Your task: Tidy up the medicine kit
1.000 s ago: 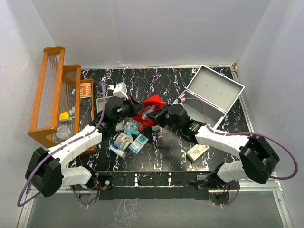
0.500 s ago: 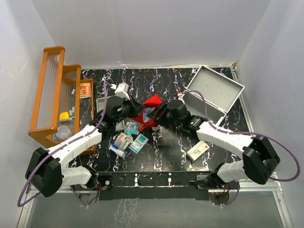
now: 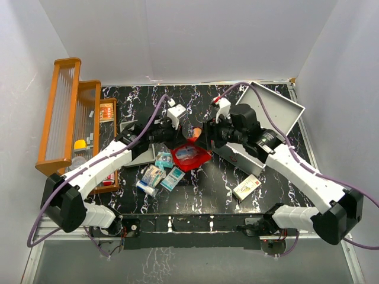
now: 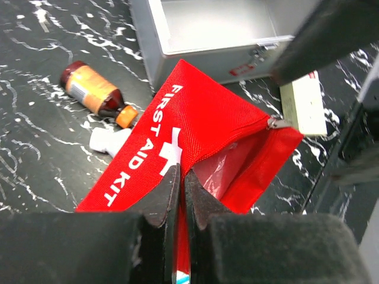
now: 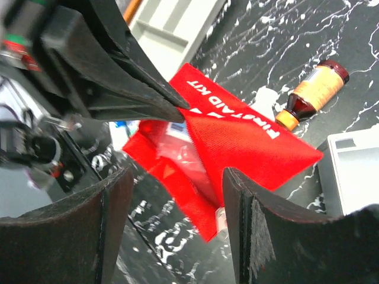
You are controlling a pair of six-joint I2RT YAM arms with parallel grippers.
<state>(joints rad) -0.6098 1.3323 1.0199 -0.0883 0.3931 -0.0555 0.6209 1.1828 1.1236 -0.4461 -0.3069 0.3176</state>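
My left gripper is pinching the red pouch's rim midway. My right gripper should take the rim (image 5: 202, 152) next to it before my left gripper moves to the pouch's end.
The red first-aid pouch (image 4: 207, 118) hangs unzipped, with a clear packet showing inside. My left gripper (image 4: 182, 174) is shut on its upper edge, and in the top view it (image 3: 179, 139) holds the pouch (image 3: 190, 156) over mid-table. My right gripper (image 5: 177, 177) stands open just in front of the pouch (image 5: 249, 142), nothing between its fingers (image 5: 260, 219); from above it (image 3: 201, 136) is right of the pouch. The medicine kit (image 3: 285, 110), a light-grey metal case, lies open at the back right behind my right arm; its box (image 4: 207, 59) sits just beyond the pouch.
A brown bottle (image 4: 95, 93) and a white bottle (image 4: 109, 141) lie on the black marble table (image 3: 207, 189) under the pouch. Several medicine packets (image 3: 160, 174) and a small box (image 3: 247, 188) lie nearer. A wooden rack (image 3: 65, 124) stands left, with a shallow grey tray (image 5: 172, 29) beside it.
My right gripper opened, let go of the pouch and pulled up and back to the right. My left gripper swung right with the pouch, which now hangs open lower down.
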